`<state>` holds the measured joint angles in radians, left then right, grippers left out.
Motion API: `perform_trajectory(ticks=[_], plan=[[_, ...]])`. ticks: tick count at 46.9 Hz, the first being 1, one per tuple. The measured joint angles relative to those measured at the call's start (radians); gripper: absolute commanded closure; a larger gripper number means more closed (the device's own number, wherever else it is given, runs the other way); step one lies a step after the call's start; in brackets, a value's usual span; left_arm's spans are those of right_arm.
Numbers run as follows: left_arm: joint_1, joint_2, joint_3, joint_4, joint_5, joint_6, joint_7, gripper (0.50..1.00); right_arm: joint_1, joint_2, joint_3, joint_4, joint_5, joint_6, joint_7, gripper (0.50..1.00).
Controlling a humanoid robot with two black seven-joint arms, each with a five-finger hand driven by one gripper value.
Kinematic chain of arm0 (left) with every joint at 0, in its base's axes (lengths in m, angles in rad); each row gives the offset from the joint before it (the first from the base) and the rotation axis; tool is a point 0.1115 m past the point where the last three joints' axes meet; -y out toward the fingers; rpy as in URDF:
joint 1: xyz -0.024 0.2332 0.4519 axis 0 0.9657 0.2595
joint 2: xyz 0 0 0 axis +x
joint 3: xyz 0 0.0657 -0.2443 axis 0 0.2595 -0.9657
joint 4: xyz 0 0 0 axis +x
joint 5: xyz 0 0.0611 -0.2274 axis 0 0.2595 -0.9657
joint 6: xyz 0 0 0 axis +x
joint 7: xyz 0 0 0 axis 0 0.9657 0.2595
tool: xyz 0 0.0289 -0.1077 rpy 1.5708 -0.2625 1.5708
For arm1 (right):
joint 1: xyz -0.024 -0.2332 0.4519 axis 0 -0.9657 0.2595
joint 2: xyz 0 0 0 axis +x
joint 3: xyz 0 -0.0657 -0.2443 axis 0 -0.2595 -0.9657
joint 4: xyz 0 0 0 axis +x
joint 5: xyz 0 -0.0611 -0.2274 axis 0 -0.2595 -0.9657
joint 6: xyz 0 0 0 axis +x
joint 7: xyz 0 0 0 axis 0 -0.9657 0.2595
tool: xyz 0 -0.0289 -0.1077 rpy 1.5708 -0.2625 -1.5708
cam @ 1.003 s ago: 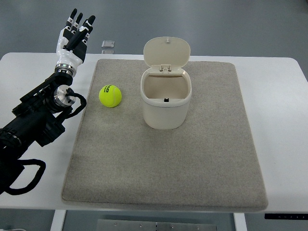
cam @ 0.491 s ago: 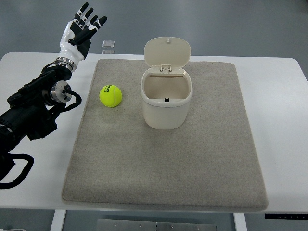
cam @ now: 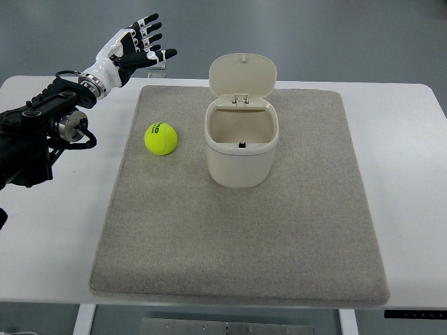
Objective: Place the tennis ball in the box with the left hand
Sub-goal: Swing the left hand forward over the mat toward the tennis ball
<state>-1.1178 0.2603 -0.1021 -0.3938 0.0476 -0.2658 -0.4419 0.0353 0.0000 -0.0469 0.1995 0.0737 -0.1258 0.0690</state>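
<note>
My left gripper needs to grip the tennis ball next, closing around it from its side [cam: 149, 139] away from the cream box.
A yellow-green tennis ball [cam: 160, 138] lies on the grey mat [cam: 279, 230], left of a cream box [cam: 241, 143] whose lid stands open at the back. My left hand [cam: 136, 49] is raised beyond the mat's far left corner, above and behind the ball, fingers spread and empty. The box's inside looks empty. The right arm is out of view.
The mat lies on a white table [cam: 419, 139]. A small grey object [cam: 159, 66] shows just beyond the table's far edge, partly hidden by my left hand. My left arm [cam: 42, 132] stretches over the table's left side.
My left hand has swung to the right and forward, from over the table's far left toward the mat's far corner. The forearm has shifted leftward. The ball and box have not moved.
</note>
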Motion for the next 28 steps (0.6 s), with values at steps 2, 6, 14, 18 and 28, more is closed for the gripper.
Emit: perform_trajectory(ticks=[2,6,14,18,28], plan=[[-0.017,0.011,0.053,0.000,0.000,-0.014,0.004,0.519,0.000,0.000,0.000,0.000,0.000,0.000,0.000,0.599],[-0.043,0.030,0.145,0.000,0.000,-0.042,0.005,0.519,0.000,0.000,0.000,0.000,0.000,0.000,0.000,0.599],[-0.085,0.048,0.305,0.002,0.000,-0.111,0.005,0.519,0.000,0.000,0.001,0.000,0.000,0.000,0.000,0.599],[-0.107,0.052,0.402,0.003,0.005,-0.123,0.003,0.521,0.000,0.000,0.000,0.000,0.000,0.000,0.000,0.599],[-0.140,0.061,0.538,0.009,0.014,-0.135,0.002,0.523,0.001,0.000,0.000,0.000,0.000,0.000,0.000,0.599]])
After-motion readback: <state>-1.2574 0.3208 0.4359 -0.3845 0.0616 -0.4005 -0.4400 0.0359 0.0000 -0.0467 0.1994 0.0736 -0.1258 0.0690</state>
